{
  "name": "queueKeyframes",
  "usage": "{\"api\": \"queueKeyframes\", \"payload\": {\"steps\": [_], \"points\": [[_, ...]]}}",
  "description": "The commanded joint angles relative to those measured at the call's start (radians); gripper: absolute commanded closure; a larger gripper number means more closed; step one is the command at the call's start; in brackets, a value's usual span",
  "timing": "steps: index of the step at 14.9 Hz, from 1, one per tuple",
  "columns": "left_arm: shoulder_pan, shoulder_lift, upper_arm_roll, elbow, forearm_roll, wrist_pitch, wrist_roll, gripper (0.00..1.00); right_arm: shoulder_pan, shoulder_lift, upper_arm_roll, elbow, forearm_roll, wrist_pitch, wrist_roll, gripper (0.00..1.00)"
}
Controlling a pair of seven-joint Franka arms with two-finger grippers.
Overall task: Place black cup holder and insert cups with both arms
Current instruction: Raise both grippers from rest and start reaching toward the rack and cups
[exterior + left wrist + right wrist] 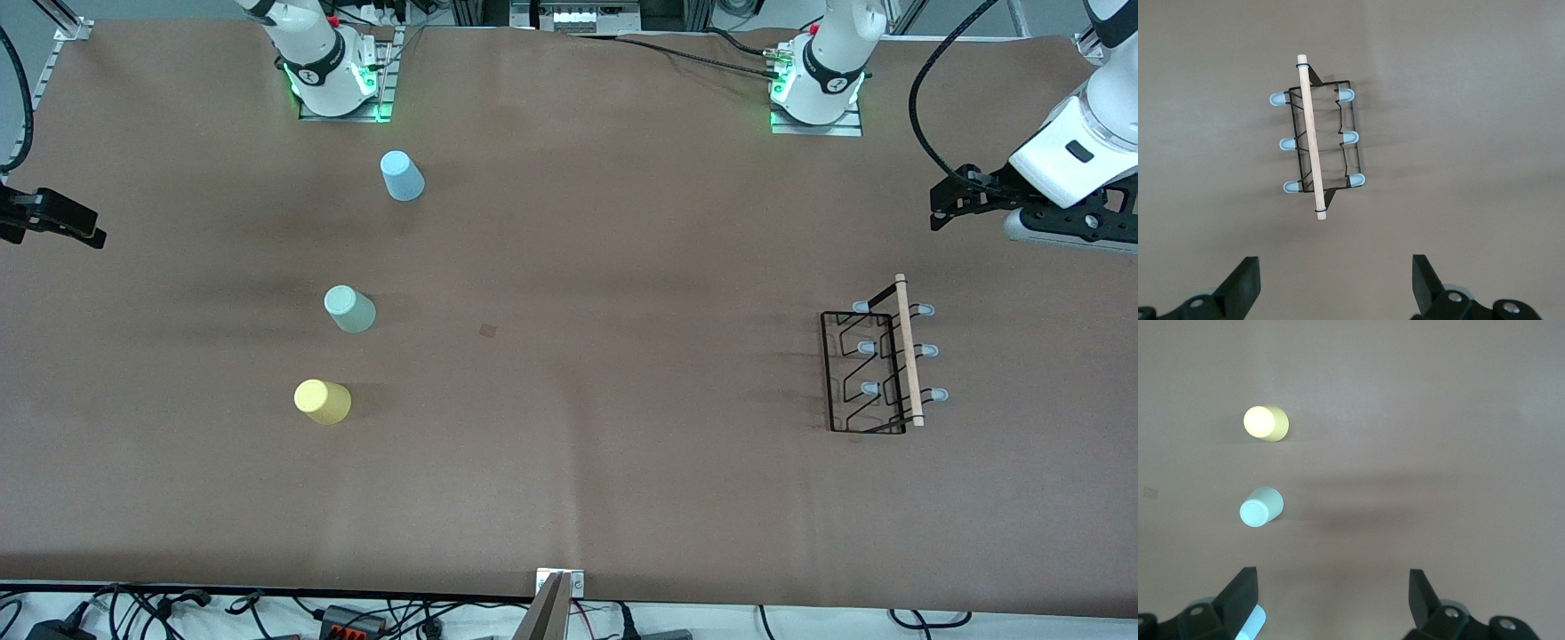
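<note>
I need to next move my left gripper to the middle of the black cup holder's wooden rod (907, 341) (1313, 149) and close it there.
The black cup holder (909, 349) stands on the brown table toward the left arm's end, with its wooden rod on top and pale blue prong tips to both sides. My left gripper (947, 203) hangs open and empty above the table near it; its wrist view looks down on the holder (1310, 137) between the open fingers (1245, 283). Three cups stand narrow end up toward the right arm's end: light blue (402, 175), mint (348, 308), yellow (322, 401). My right gripper (62, 222) hangs open and empty over that end's edge, seeing the yellow (1265, 423), mint (1260, 507) and blue (1251, 623) cups.
A small dark mark (488, 330) lies on the brown table covering near the middle. The two arm bases (333, 76) (818, 89) stand along the edge farthest from the front camera. Cables and plugs (347, 618) lie off the nearest edge.
</note>
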Motion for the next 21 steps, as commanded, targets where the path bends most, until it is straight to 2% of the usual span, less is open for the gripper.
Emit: {"api": "queueKeyframes", "payload": {"steps": [1, 11, 13, 15, 17, 19, 21], "points": [[0.004, -0.008, -0.001, 0.008, -0.004, -0.019, 0.020, 0.00, -0.019, -0.001, 0.016, 0.000, 0.017, -0.015, -0.011, 0.00], [0.001, -0.005, -0.001, 0.010, -0.002, -0.017, 0.022, 0.00, -0.007, -0.004, 0.015, 0.003, 0.019, -0.019, -0.005, 0.00], [0.004, 0.021, 0.001, 0.026, -0.004, -0.037, 0.022, 0.00, -0.005, -0.013, 0.016, -0.007, 0.019, -0.013, -0.005, 0.00], [0.008, 0.058, 0.005, 0.029, -0.005, -0.093, 0.019, 0.00, -0.005, -0.041, 0.016, -0.071, 0.022, 0.006, -0.007, 0.00], [0.008, 0.101, 0.004, 0.023, -0.005, -0.152, 0.019, 0.00, -0.005, -0.081, 0.016, -0.194, 0.024, 0.052, -0.010, 0.00], [0.007, 0.171, 0.002, 0.014, -0.004, -0.117, 0.016, 0.00, -0.002, -0.112, 0.019, -0.349, 0.024, 0.145, -0.022, 0.00], [0.010, 0.226, 0.007, -0.004, -0.002, 0.007, 0.016, 0.00, 0.007, -0.112, 0.056, -0.467, 0.027, 0.260, -0.021, 0.00]]}}
